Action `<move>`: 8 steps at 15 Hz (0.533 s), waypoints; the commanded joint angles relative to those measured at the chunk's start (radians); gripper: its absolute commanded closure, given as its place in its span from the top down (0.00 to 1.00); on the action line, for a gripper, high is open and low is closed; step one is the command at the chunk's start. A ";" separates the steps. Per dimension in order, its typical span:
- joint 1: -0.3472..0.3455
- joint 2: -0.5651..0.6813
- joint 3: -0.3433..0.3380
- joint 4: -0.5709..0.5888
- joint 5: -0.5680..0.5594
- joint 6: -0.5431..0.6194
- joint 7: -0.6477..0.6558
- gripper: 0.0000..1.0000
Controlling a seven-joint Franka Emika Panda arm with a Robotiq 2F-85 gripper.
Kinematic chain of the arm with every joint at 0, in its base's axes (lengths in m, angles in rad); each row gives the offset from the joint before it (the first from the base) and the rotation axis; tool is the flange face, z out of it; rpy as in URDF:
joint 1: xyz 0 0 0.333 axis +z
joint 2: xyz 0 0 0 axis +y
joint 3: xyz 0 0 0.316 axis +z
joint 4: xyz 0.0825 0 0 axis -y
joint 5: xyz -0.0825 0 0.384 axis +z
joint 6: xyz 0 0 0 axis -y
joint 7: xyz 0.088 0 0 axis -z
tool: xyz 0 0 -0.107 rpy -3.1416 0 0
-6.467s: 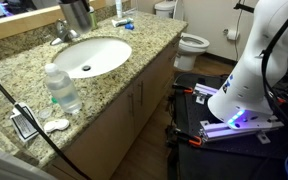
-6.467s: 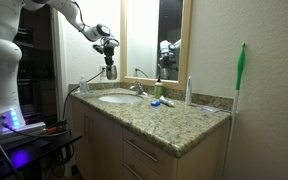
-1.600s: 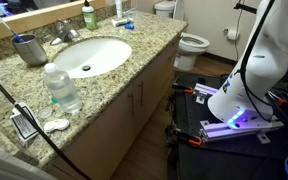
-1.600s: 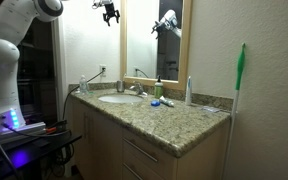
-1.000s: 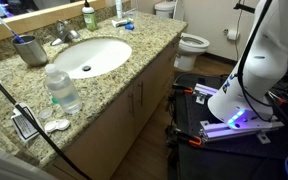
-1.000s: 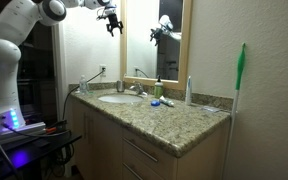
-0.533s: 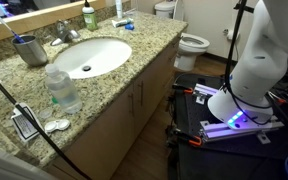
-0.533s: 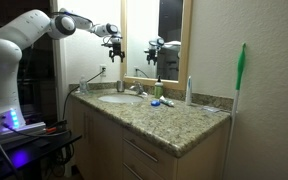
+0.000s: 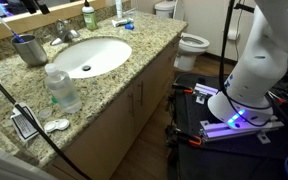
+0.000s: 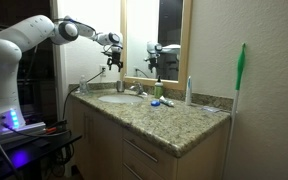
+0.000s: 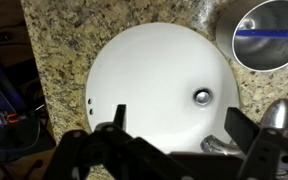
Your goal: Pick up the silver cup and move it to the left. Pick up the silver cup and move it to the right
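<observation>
The robot's gripper should next move to the silver cup's rim (image 9: 35,39) (image 11: 235,48), on the side that faces the white sink, and close there.
The silver cup (image 9: 26,49) stands on the granite counter beside the sink, with a blue item lying inside it. From above it shows at the top right of the wrist view (image 11: 267,35). In an exterior view it is a small grey cylinder (image 10: 120,86) behind the basin. My gripper (image 10: 113,66) hangs in the air above the sink, clear of the cup. In the wrist view the gripper (image 11: 180,125) is open over the white basin, and nothing is between its fingers (image 11: 242,124).
A white sink (image 9: 89,56) with a chrome faucet (image 11: 280,116) fills the counter's middle. A clear water bottle (image 9: 62,88) stands near the front edge. A green soap bottle (image 9: 88,16) is by the mirror. A toilet (image 9: 191,43) lies beyond the counter.
The arm has swung down from high beside the mirror, and the gripper now hangs lower over the sink. The cup has moved from the air down to the counter. The jaws have opened.
</observation>
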 commanded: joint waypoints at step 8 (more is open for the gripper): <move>0.056 0.101 -0.001 -0.010 -0.019 0.249 0.011 1.00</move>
